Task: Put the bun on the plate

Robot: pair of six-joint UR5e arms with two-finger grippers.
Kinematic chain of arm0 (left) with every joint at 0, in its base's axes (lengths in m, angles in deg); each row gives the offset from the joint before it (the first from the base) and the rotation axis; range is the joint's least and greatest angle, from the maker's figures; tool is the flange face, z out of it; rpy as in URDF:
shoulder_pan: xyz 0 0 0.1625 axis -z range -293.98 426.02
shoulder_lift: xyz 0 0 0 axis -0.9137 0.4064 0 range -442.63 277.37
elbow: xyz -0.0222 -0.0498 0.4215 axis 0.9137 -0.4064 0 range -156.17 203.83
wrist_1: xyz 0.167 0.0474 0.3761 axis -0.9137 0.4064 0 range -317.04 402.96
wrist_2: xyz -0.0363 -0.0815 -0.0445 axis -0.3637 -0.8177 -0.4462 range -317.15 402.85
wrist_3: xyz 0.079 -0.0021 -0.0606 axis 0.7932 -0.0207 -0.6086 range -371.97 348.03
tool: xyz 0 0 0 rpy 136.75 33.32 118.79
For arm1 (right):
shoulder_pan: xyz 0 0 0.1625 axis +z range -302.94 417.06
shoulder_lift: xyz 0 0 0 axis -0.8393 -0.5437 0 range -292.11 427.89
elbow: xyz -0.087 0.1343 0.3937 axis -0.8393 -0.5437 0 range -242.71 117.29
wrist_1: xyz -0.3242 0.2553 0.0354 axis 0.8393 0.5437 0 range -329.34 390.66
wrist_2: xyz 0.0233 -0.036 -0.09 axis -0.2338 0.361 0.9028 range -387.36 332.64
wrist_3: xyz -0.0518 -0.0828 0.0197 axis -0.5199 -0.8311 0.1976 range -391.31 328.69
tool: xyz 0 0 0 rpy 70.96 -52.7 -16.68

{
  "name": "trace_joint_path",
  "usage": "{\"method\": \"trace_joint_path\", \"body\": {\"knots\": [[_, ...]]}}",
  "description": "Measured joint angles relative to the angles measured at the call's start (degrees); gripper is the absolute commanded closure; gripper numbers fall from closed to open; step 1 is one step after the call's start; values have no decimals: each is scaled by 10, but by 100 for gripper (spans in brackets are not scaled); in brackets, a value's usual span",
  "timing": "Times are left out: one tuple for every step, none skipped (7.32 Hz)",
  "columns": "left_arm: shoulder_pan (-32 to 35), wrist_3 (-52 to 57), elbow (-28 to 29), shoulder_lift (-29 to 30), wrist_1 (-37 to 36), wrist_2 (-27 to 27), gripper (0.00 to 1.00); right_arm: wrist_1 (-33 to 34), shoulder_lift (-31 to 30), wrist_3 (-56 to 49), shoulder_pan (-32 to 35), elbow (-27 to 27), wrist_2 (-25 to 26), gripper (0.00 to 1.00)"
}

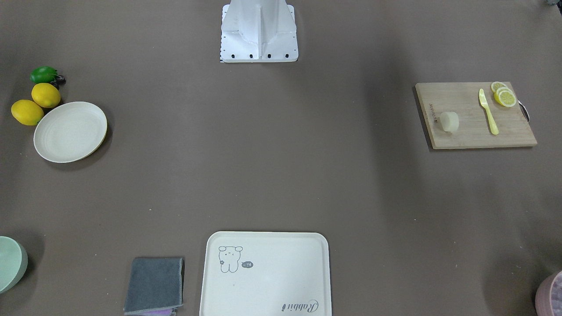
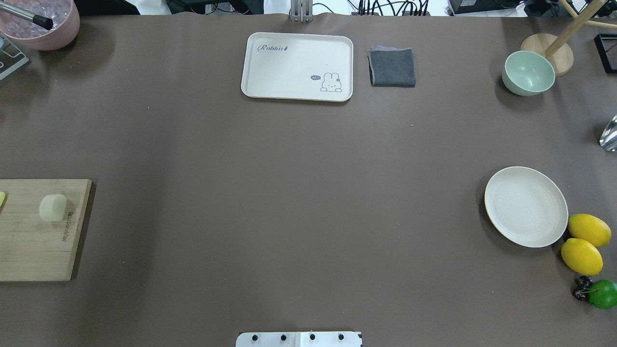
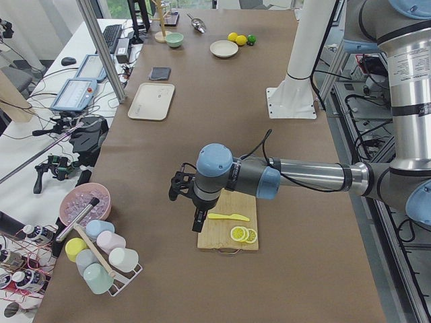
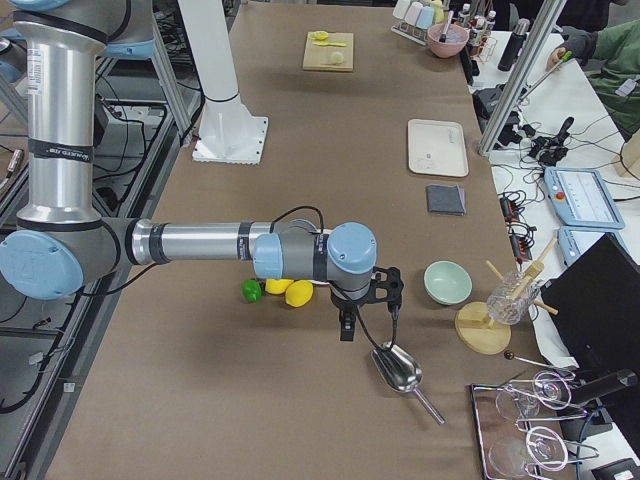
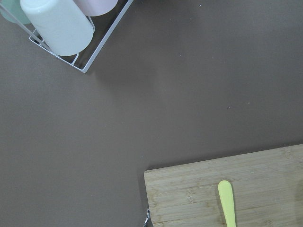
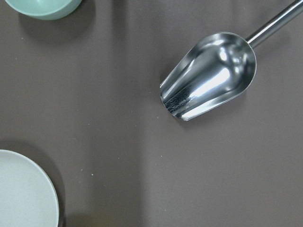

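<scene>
The robot's right gripper will next go to the plate's rim (image 1: 35,144) (image 6: 57,196), on the side farthest from the cutting board, and close there.
The bun (image 1: 449,121), a small pale cream lump, lies on the wooden cutting board (image 1: 476,127) on my left side, also visible as the bun (image 2: 52,207) overhead. The round off-white plate (image 1: 70,131) sits bare far across the table on my right side; the right wrist view catches the plate's rim (image 6: 28,189). My left gripper (image 3: 200,219) hangs over the board's edge near the bun, which the arm hides there. My right gripper (image 4: 347,323) hovers beside the plate's spot. Both grippers are open.
A yellow knife (image 1: 488,111) and lemon slices (image 1: 505,96) share the board. Two lemons (image 1: 35,103) and a green fruit (image 1: 44,74) crowd the plate. A rabbit tray (image 1: 265,274), grey cloth (image 1: 153,285), green bowl (image 2: 528,73), metal scoop (image 6: 208,75) and cup rack (image 5: 61,28) lie around.
</scene>
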Motion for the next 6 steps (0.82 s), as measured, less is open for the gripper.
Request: {"method": "trace_joint_path", "body": {"knots": [[0,0,0,0,0,0,2,0,1,0,0,1,0,0],[0,1,0,-1,1,0,2,0,2,0,-2,2,0,0],[1,1,0,0,1,0,2,0,6,6,-5,5,-1,0],[1,1,-1,0,2,1,2,0,15,34,-16,9,0,0],[1,2,-1,-1,2,2,2,0,25,72,-35,16,8,0],[1,3,-1,-1,2,2,2,-8,30,93,-54,25,20,0]]}}
